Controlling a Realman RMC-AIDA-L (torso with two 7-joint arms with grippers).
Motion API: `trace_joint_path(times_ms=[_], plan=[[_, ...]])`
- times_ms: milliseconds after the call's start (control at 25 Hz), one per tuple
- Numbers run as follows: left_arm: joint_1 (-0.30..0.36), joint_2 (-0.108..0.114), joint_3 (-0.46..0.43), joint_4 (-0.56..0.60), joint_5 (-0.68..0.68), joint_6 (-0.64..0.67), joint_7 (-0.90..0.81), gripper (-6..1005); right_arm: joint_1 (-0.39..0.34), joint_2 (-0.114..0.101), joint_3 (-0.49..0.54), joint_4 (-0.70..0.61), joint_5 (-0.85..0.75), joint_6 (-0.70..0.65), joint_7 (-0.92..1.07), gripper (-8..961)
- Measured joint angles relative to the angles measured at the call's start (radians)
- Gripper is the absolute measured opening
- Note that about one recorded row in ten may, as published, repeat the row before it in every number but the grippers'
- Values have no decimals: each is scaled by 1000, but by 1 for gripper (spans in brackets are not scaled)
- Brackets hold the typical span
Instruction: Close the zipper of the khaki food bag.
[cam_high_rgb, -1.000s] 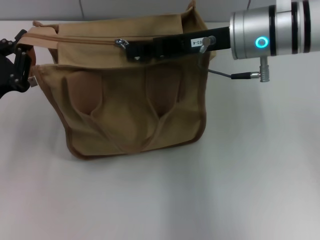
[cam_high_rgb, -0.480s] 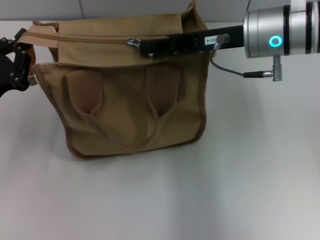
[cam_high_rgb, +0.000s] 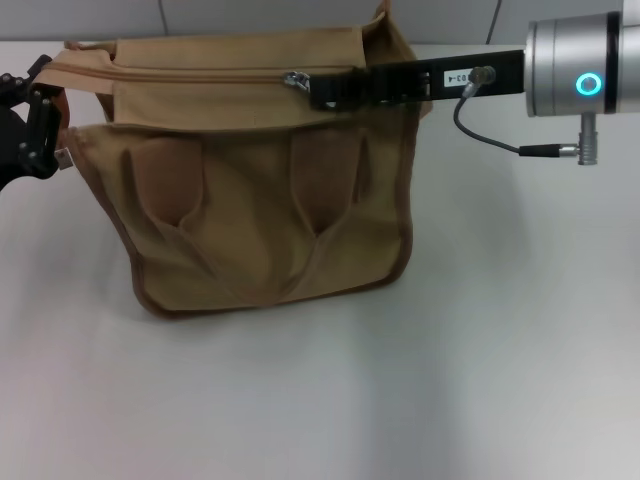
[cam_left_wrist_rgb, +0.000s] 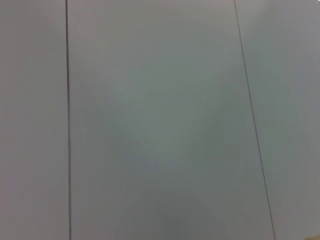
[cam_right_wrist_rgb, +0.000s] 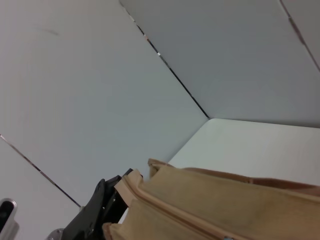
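Observation:
I will release the silver pull tab from my right gripper at the zipper's end (cam_high_rgb: 360, 85) that is farthest from my left gripper.
The khaki food bag (cam_high_rgb: 260, 200) stands upright on the white table, its two looped handles facing me. The zipper (cam_high_rgb: 200, 74) runs across its top, with the silver pull tab (cam_high_rgb: 295, 79) right of the middle. My right gripper (cam_high_rgb: 318, 92) reaches in from the right along the bag's top and is shut on the pull tab. My left gripper (cam_high_rgb: 45, 110) is at the bag's left end and grips the fabric there. The right wrist view shows the bag's top (cam_right_wrist_rgb: 225, 200) and the left gripper (cam_right_wrist_rgb: 102, 207) at its far end.
The white table (cam_high_rgb: 500, 350) spreads in front of and to the right of the bag. A grey panelled wall (cam_left_wrist_rgb: 160, 120) stands behind. A thin cable (cam_high_rgb: 490, 140) hangs under my right wrist.
My right gripper has moved to the right along the bag's top, pulling the tab with it. The left gripper has stayed at the bag's left end.

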Motion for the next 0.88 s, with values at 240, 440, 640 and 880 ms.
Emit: trace_joint_path(times_ms=[240,440,640,880], plan=[[-6,0,0,-3,0,-3,-1,17,-28,1,34,-28,-33,-21,6,31],[-7,0,0,-4,0,-4,-3,17,-47,2,60,-46,-34,-40,7,32],[-9,0,0,-4,0,-6,-3,18,-64,2,80,-58,-36,-51,7,34],[-9,0,0,-4,0,-9,-3,18,-83,1,133,-62,-56,-82,4,35]])
